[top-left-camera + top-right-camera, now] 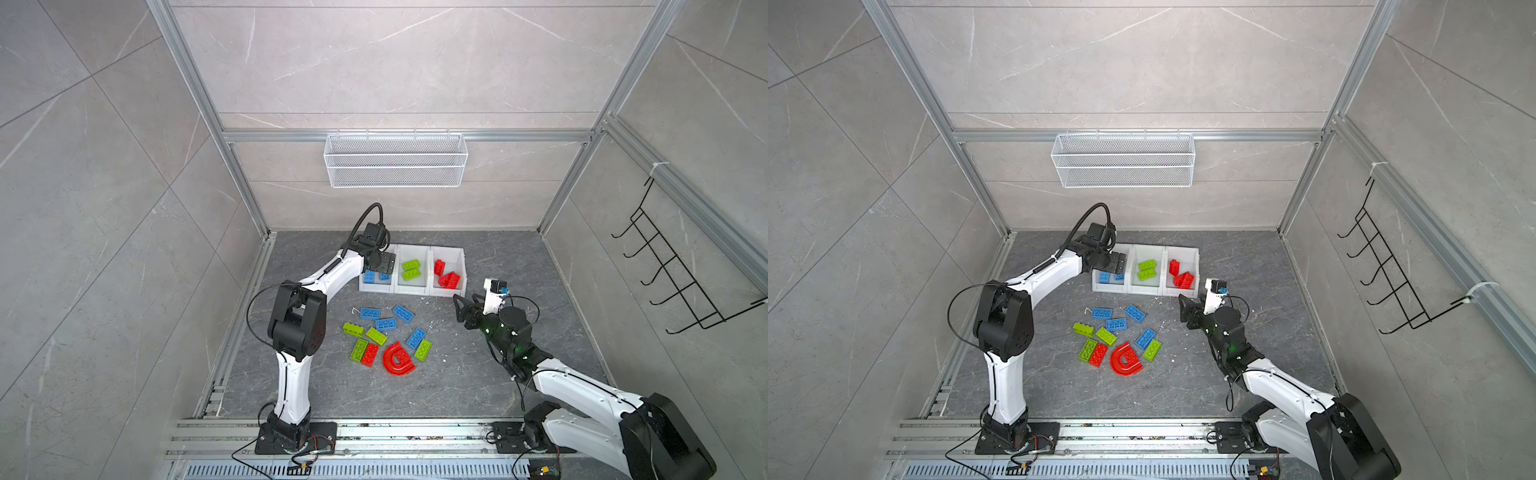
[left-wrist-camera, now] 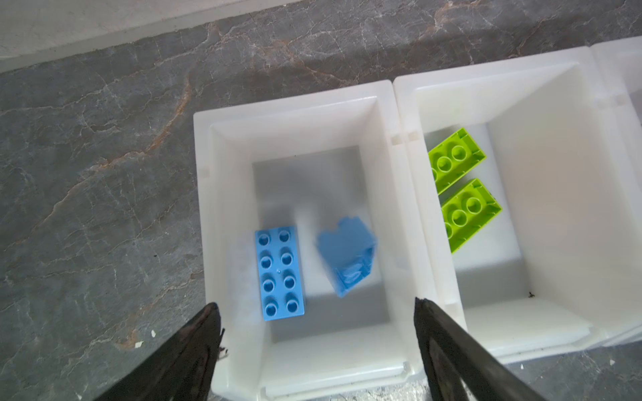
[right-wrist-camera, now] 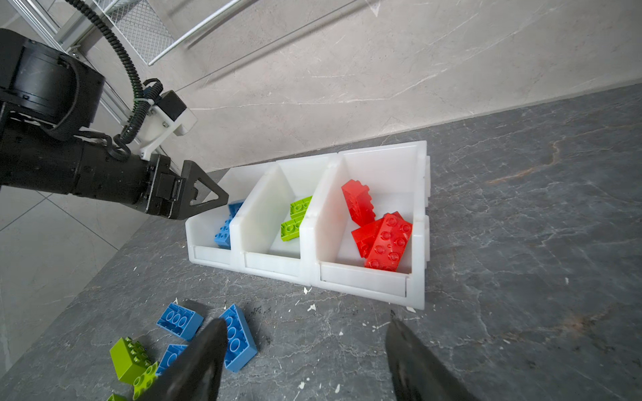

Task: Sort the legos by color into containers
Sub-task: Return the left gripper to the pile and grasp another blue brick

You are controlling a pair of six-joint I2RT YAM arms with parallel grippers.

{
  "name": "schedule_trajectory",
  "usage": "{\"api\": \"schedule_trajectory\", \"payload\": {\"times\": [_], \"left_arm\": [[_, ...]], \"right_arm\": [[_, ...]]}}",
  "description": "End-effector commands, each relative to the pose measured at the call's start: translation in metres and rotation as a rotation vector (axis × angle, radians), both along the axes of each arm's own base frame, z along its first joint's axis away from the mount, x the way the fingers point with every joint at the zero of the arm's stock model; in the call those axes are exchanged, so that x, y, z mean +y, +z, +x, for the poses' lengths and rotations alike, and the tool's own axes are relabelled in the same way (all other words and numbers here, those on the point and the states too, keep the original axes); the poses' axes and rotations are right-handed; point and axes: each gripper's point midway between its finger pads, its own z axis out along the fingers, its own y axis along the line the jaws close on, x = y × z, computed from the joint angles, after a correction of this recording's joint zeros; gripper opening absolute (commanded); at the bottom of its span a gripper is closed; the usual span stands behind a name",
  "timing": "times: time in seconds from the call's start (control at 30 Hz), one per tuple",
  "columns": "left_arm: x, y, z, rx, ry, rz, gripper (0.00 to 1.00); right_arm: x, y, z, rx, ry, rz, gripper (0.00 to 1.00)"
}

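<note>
The robot's left gripper needs to next go to the blue lego on the floor nearest the middle bin and close on that lego's long sides (image 1: 403,313).
The three joined white containers (image 1: 397,266) stand at the back of the floor. My left gripper (image 2: 316,303) hangs open over the leftmost one, nothing between its fingers. Below it, one blue lego (image 2: 279,272) lies flat, studs up. Another blue lego (image 2: 347,255) beside it is tilted and blurred. Two green legos (image 2: 470,211) lie in the middle bin and red ones (image 3: 382,239) in the right bin. My right gripper (image 3: 305,319) is open and empty above the bare floor in front of the right bin. Loose blue (image 1: 403,313), green (image 1: 376,336) and red legos (image 1: 370,354) with red arches (image 1: 397,359) lie scattered mid-floor.
A white wire mesh basket (image 1: 395,160) hangs on the back wall. A black hook rack (image 1: 673,266) is on the right wall. Aluminium rails (image 1: 374,432) run along the front edge. Small white crumbs dot the grey floor (image 3: 312,307).
</note>
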Motion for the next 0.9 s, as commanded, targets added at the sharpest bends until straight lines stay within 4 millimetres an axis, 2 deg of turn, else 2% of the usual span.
{"api": "schedule_trajectory", "payload": {"times": [0.0, 0.13, 0.27, 0.37, 0.47, 0.67, 0.87], "left_arm": [[-0.005, 0.043, -0.025, -0.029, 0.008, -0.081, 0.89], [-0.026, 0.043, -0.077, 0.003, -0.016, -0.145, 0.89], [-0.051, 0.025, -0.127, 0.041, -0.044, -0.194, 0.89], [-0.07, 0.01, -0.151, 0.061, -0.062, -0.198, 0.89], [-0.088, -0.008, -0.162, 0.098, -0.065, -0.249, 0.89], [-0.113, -0.042, -0.163, 0.142, -0.07, -0.268, 0.89], [-0.124, -0.062, -0.161, 0.164, -0.065, -0.257, 0.89]], "right_arm": [[0.006, 0.012, 0.004, -0.026, 0.02, -0.006, 0.74], [0.007, 0.011, 0.004, -0.024, 0.021, -0.009, 0.74], [0.007, 0.012, 0.004, -0.024, 0.021, -0.007, 0.74], [0.007, 0.01, 0.005, -0.02, 0.023, -0.009, 0.74], [0.009, 0.008, 0.006, -0.011, 0.03, -0.008, 0.74], [0.009, 0.009, 0.005, -0.015, 0.03, -0.011, 0.74], [0.008, 0.01, 0.004, -0.019, 0.027, -0.013, 0.74]]}}
